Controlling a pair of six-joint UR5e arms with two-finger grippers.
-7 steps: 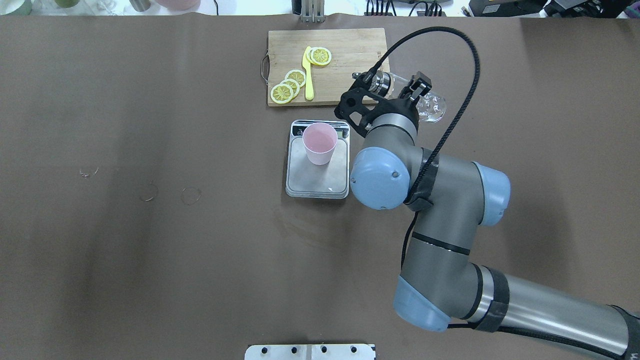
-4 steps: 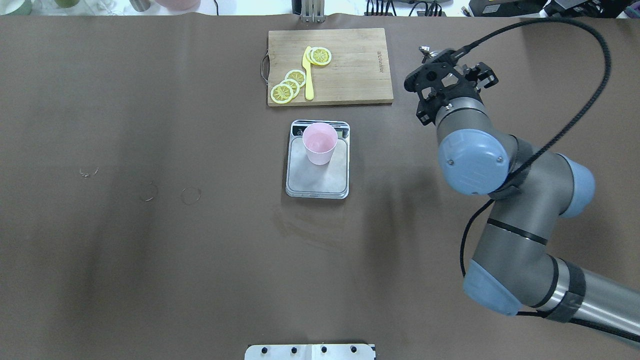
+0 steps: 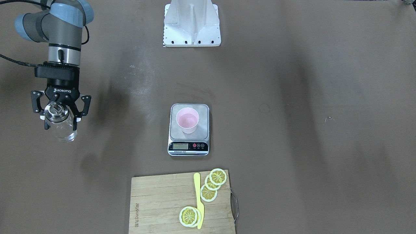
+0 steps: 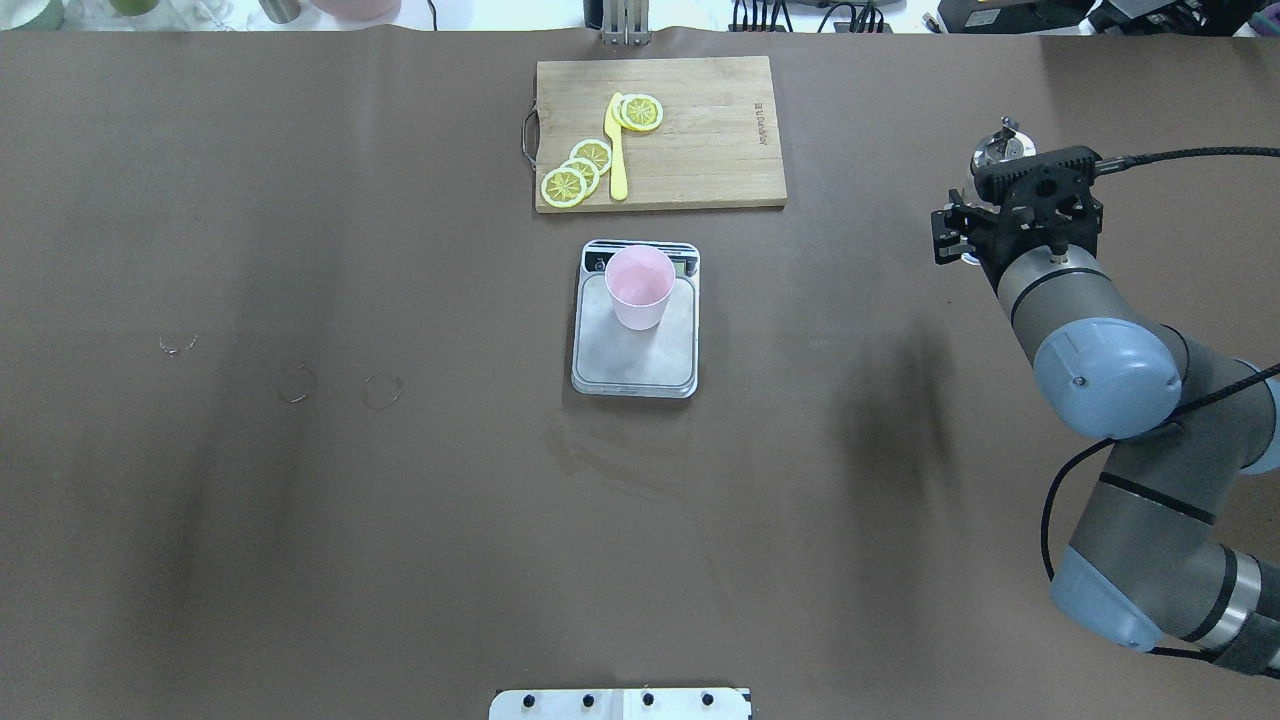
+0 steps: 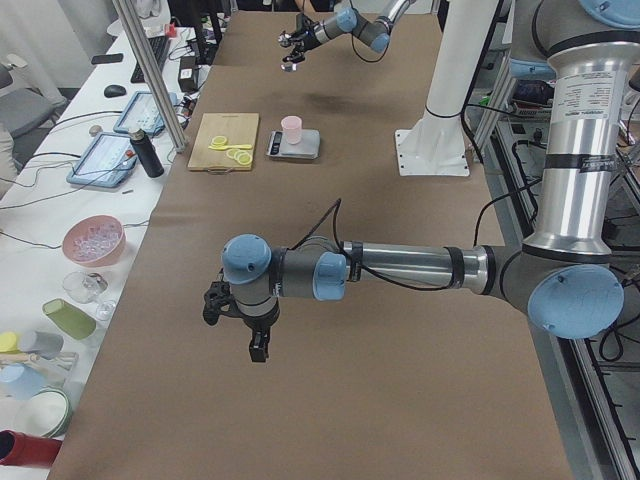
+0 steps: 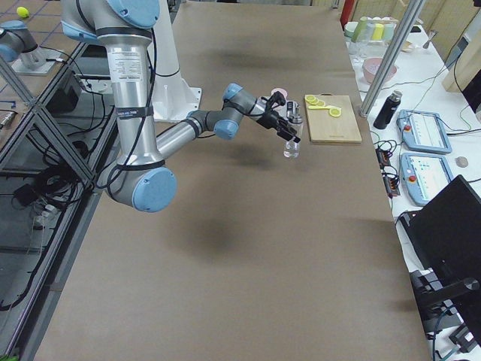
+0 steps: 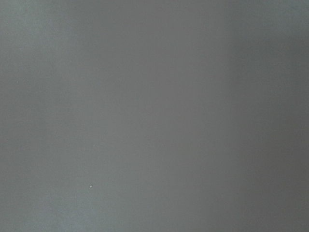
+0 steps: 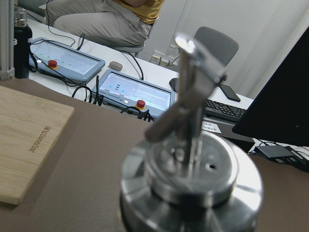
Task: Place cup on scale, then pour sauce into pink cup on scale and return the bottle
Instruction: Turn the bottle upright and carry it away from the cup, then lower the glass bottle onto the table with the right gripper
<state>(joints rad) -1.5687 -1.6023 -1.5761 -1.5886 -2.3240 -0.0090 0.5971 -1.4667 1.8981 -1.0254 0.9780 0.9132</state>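
Next, I set the glass bottle on the bare table level with the scale's display (image 3: 80,140) using my right gripper.
The pale pink cup (image 4: 639,285) stands upright on the steel platform of the scale (image 4: 630,360), also in the front view: cup (image 3: 187,121), scale (image 3: 203,130). My right gripper (image 3: 61,114) is far to the scale's right and shut on the clear glass bottle (image 3: 61,128), which it holds upright. The bottle's silver spout cap shows overhead (image 4: 1002,148) and fills the right wrist view (image 8: 190,169). The bottle is held up in the air, well clear of the table. My left gripper (image 5: 253,348) shows only in the exterior left view, well above bare table and wide open.
A wooden cutting board (image 4: 700,130) with lemon slices and a yellow knife (image 4: 617,150) lies just beyond the scale. Faint ring marks (image 4: 381,391) are on the table's left half. The robot's white base plate (image 3: 191,22) is at the near edge.
My right arm has swung from beside the scale out to the table's right side with the bottle. The bottle has gone from tilted on its side to upright.
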